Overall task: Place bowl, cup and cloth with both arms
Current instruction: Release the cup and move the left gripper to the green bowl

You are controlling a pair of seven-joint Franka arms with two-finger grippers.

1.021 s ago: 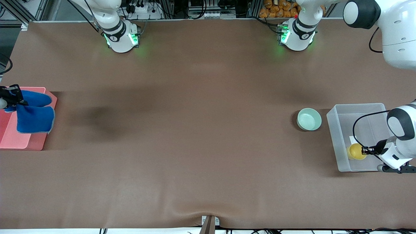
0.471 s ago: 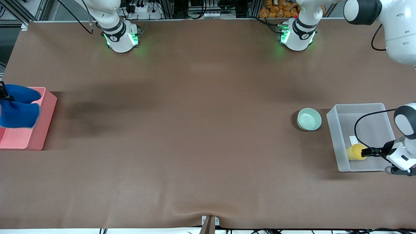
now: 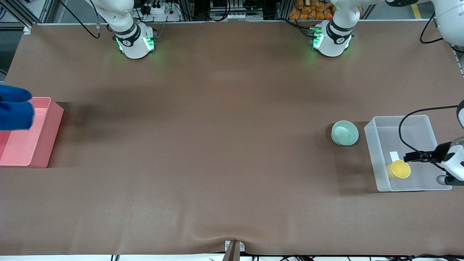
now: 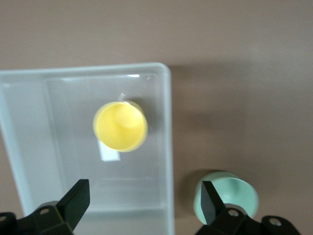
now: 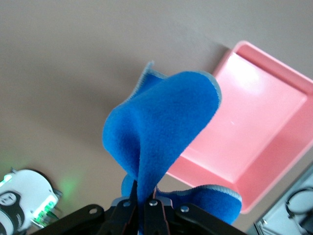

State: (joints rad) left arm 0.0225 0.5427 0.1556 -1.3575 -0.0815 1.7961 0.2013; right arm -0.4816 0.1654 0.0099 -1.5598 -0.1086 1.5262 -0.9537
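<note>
The robot's left gripper will next go to the mint-green bowl and close on the bowl's rim (image 3: 332, 136) (image 4: 257, 201) at the side farthest from the clear bin.
The yellow cup (image 3: 398, 169) (image 4: 120, 126) stands upright, mouth up, inside the clear bin (image 3: 370, 135) (image 4: 167, 122) at the left arm's end of the table. My left gripper (image 3: 413, 157) (image 4: 143, 198) hangs open above the bin, clear of the cup, with nothing between its fingers. The mint-green bowl (image 3: 344, 133) (image 4: 234, 193) sits on the table beside the bin. My right gripper (image 5: 146, 203) is shut on the blue cloth (image 5: 161, 127) (image 3: 14, 108), which hangs in folds in the air over the pink tray (image 3: 43, 127) (image 5: 264, 122). The right gripper itself is outside the front view.
A white label lies on the bin floor next to the cup. The pink tray sits at the right arm's end of the table, holding nothing. Both arm bases stand along the table's edge farthest from the front camera.
My left gripper opened, let go of the cup and drew up and away; the cup now stands alone in the bin. The right gripper moved the cloth level toward the table's end.
</note>
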